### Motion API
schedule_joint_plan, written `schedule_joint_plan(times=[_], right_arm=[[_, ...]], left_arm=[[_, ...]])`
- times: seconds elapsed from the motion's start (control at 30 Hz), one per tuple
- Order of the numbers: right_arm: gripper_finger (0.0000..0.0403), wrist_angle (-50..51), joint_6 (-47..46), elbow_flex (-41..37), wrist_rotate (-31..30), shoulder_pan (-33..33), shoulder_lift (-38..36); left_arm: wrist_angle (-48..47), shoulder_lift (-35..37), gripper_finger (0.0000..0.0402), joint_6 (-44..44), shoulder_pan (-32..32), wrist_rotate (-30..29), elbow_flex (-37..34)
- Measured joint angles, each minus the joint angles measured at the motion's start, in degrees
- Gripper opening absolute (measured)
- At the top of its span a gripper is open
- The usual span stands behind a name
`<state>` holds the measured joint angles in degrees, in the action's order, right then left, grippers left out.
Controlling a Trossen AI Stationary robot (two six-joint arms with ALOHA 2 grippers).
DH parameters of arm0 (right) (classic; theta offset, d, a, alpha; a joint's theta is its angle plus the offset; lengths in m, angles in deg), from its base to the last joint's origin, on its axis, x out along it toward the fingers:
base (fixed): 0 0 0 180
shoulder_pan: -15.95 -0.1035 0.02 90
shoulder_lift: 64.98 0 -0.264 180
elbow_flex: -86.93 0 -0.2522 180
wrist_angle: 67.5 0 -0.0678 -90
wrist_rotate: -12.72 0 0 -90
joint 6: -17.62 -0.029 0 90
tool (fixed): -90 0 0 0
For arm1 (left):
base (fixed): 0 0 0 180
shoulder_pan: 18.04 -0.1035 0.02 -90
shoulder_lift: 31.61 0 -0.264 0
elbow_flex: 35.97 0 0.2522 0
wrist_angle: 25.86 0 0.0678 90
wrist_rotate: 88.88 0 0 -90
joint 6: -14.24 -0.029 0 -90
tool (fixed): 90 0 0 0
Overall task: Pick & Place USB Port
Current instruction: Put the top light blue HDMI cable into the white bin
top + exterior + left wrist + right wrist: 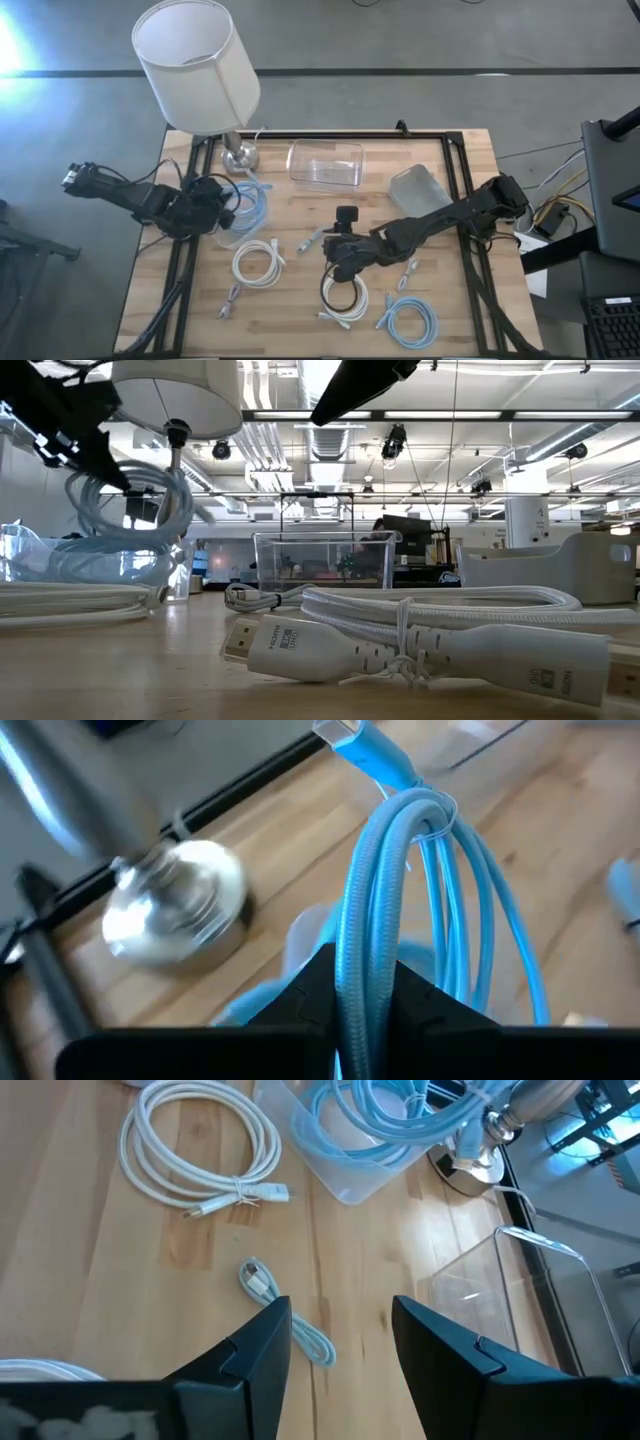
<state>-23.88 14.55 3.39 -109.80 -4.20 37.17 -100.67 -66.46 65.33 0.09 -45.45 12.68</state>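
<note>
The robot's left gripper needs to release the light-blue HDMI cable coil, now hanging over the clear bin, on the blue cable inside the clear bin point(246, 214) point(400, 960).
A light-blue HDMI cable coil point(420, 850) is held by my left gripper point(365, 970), which is shut on it at the table's left side point(215, 205). The coil hangs over a clear bin point(345, 1175) that holds more blue cable. In the low view the coil point(140, 510) hangs below the gripper. My right gripper point(340, 1325) stands open above the table's middle point(337, 260), touching nothing. A short pale cable point(275, 1300) lies on the wood just ahead of its fingers. My left gripper pinches the coil's bundled strands point(362, 935) between its two fingers, which lie across the bundle. The loops and the plug end point(345, 735) reach out ahead of the fingers. In the low view the coil droops from the gripper toward the clear bin point(60, 560).
A lamp with a white shade point(195, 60) and a metal base point(240, 155) stands at the far left. A clear box point(325, 165) and a grey tub point(420, 185) sit at the back. White coils point(258, 262) point(345, 295) and a blue coil point(410, 320) lie nearer.
</note>
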Motion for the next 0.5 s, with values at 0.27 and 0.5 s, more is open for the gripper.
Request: schedule_joint_plan(times=[0.27,0.5], right_arm=[[0.0169,0.0,0.0,0.0,0.0,0.0,0.0],[0.0169,0.0,0.0,0.0,0.0,0.0,0.0]], left_arm=[[-1.9,-2.5,0.004,3.2,0.0,7.6,-0.7],[-1.9,-4.9,0.0041,5.1,0.0,14.3,-1.8]])
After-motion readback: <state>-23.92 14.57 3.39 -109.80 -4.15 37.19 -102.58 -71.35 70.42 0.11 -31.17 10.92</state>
